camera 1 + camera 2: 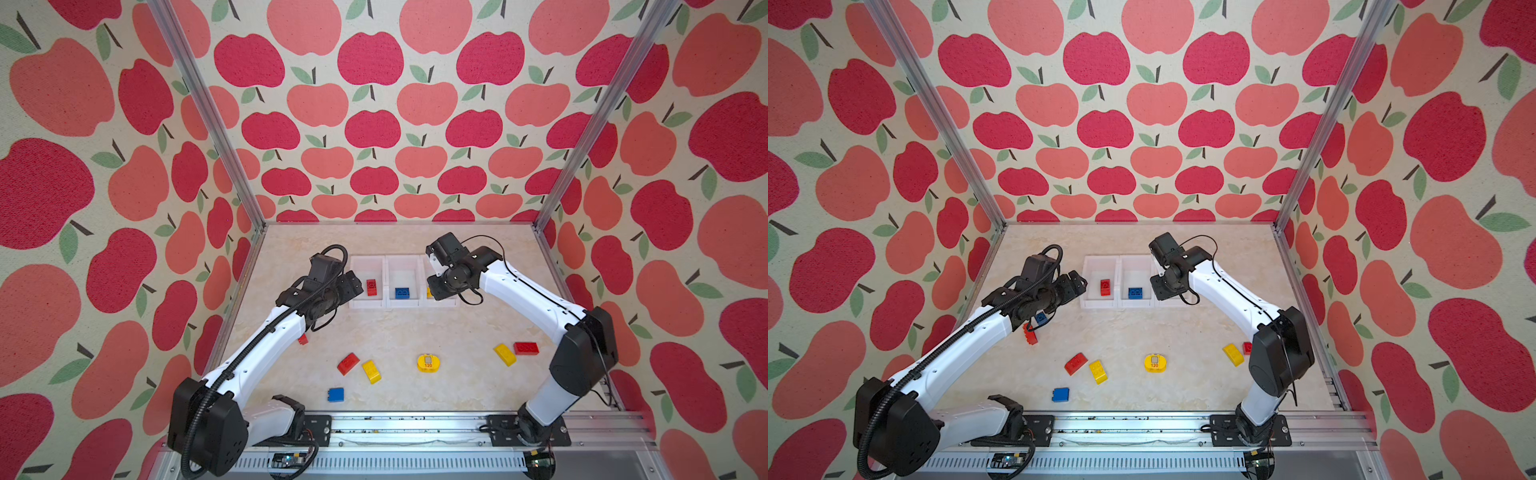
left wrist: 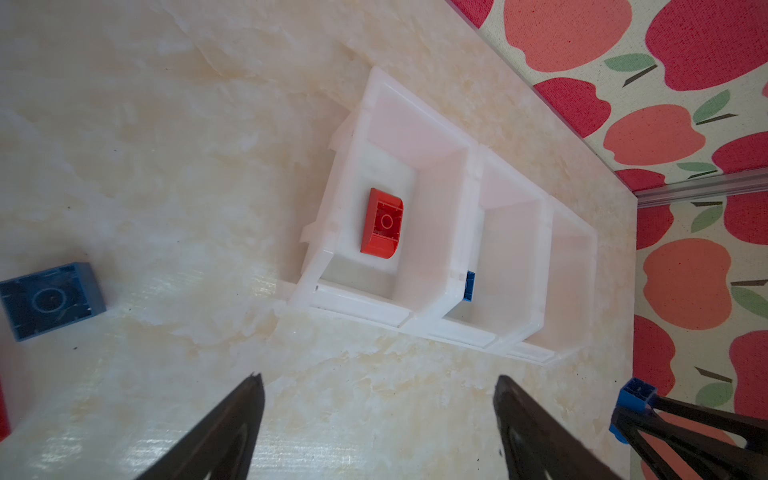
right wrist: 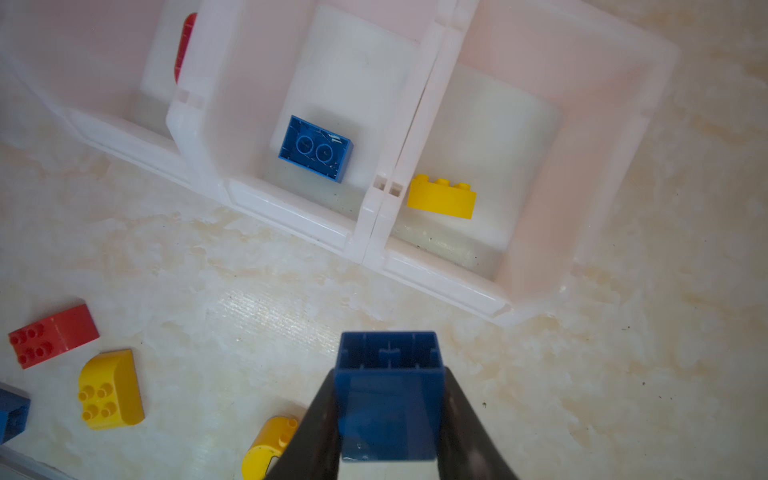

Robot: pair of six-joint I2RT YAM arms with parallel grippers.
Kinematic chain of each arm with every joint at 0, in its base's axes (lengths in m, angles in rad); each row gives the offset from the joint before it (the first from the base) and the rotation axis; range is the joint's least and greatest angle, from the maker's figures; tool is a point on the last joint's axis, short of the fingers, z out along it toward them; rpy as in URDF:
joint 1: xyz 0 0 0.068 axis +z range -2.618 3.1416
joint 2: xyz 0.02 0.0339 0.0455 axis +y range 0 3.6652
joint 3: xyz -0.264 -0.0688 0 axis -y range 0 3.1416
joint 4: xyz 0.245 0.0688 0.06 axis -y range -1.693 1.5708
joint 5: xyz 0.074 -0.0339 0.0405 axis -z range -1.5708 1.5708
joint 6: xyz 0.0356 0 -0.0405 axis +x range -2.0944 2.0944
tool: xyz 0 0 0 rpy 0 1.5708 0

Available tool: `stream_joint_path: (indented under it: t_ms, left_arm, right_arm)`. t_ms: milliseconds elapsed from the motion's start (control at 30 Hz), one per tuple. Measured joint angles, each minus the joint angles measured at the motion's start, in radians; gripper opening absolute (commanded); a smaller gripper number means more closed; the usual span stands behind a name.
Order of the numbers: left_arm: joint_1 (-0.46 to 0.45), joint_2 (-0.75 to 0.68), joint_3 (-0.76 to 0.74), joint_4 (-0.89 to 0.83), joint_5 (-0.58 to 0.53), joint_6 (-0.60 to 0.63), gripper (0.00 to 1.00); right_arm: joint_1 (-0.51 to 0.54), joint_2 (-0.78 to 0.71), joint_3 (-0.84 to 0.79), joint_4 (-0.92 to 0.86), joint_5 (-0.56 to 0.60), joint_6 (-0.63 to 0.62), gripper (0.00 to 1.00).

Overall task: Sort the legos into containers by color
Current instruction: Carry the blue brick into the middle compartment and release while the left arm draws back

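Observation:
Next, I let go of the blue lego in my right gripper just behind the other blue lego in the middle container [image 1: 398, 283] [image 3: 327, 70].
Three joined white containers [image 1: 402, 264] stand in a row at the back of the table. The left one holds a red lego [image 1: 372, 287], the middle one a blue lego [image 1: 401, 293], and the right one a yellow lego [image 3: 441, 197]. My left gripper [image 2: 380, 379] is open and empty, hovering just left of the left container. My right gripper [image 3: 388, 376] is shut on a blue lego [image 3: 388, 399] and hangs over the front of the right container. Loose on the table are a red lego [image 1: 348, 363], a yellow one [image 1: 371, 371], a blue one [image 1: 336, 394] and the rounded yellow "120" piece [image 1: 427, 362].
Another yellow lego [image 1: 504, 354] and a red one [image 1: 525, 348] lie near the right arm. A red lego [image 1: 1030, 332] and a blue one [image 1: 1041, 318] sit under the left forearm. Aluminium posts and apple-patterned walls enclose the table. A metal rail [image 1: 415, 428] runs along its front.

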Motion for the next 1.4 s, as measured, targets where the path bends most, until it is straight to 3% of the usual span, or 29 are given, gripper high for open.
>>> stream_joint_path:
  t_ms: [567,1000,1400]
  left_arm:
    - [0.000,-0.098,-0.061,-0.012,-0.006,-0.008,0.90]
    - [0.007,-0.168,-0.076,-0.040,-0.012,-0.011,0.90]
    - [0.035,-0.184,-0.093,-0.068,-0.012,-0.011,0.91]
  right_arm:
    - [0.037,0.402,0.415,0.008,-0.042,0.003,0.26]
    - [0.037,0.641,0.641,-0.019,-0.050,0.003,0.27]
    - [0.037,0.707,0.703,-0.064,-0.053,0.011,0.47]
